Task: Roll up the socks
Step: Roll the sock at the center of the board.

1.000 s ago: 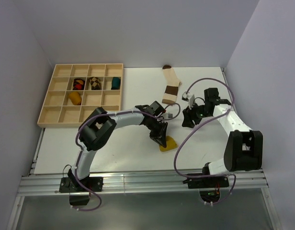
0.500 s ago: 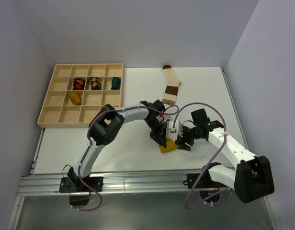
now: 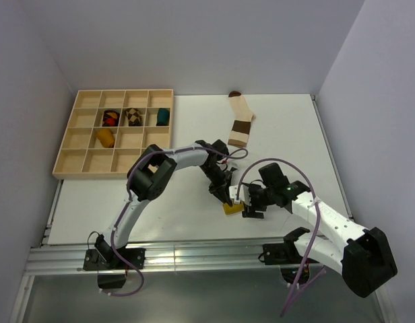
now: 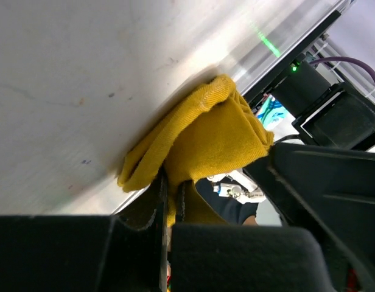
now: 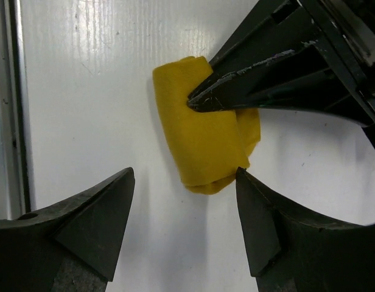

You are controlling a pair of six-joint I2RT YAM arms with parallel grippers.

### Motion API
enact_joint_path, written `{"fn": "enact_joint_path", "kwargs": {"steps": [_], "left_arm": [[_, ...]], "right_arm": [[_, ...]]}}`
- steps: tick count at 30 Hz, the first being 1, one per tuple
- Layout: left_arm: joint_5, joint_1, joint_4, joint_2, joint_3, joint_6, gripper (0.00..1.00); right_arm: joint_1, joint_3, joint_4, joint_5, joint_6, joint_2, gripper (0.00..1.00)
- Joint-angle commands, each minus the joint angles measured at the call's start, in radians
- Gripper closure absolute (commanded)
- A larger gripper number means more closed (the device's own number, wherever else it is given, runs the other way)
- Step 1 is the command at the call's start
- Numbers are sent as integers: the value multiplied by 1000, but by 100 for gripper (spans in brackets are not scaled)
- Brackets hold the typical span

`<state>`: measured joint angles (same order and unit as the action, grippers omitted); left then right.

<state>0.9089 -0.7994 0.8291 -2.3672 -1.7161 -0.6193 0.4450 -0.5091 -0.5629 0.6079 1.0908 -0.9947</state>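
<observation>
The yellow sock's side is pinched by my left gripper, so next my right gripper lifts the sock by its loose end [image 5: 210,176] before my left gripper comes from the front.
A yellow sock [image 3: 231,207] lies folded into a short roll on the white table near its front edge. My left gripper [image 3: 226,199] is shut on the yellow sock [image 4: 206,134], pinching a fold of fabric between its fingers. In the right wrist view the left gripper's fingertips [image 5: 196,100] press on top of the roll [image 5: 203,137]. My right gripper [image 5: 184,173] stands open just short of the roll's end, one fingertip at the roll's corner. A cream sock with brown bands [image 3: 240,124] lies flat at the back. A mustard-orange sock [image 3: 104,137] sits in a tray compartment.
A wooden compartment tray [image 3: 73,161] stands at the back left, holding a red-and-dark bundle [image 3: 111,118], a brown-checkered bundle [image 3: 133,116] and a teal bundle [image 3: 163,116]. The metal rail [image 3: 194,259] runs along the table's front edge, close to the roll.
My right arm has swung left and forward from mid-table to the yellow sock, and its jaws have opened wider. The left gripper has kept its grip and shifted slightly with the sock.
</observation>
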Motion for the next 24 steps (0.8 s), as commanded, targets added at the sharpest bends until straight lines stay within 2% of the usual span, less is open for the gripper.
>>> {"fn": "enact_joint_path", "kwargs": {"steps": [1,5,16,22,24], "left_arm": [[-169,23,10,-66,1,43,100],[-166,28,8,-73,-7,46,100],[-148,37,15,-96,-31,55,99],[-102,37,-5,-87,-25,62,94],[-90,37,-11,-79,-11,66,92]], "right_arm": [[49,23,115,-63,4,21,25],[98,67,210,-128,0,22,25],[207,136,330,-255,6,1,26],[215,112,347,-273,1,-90,34],[215,107,354,-280,0,-119,40]]}}
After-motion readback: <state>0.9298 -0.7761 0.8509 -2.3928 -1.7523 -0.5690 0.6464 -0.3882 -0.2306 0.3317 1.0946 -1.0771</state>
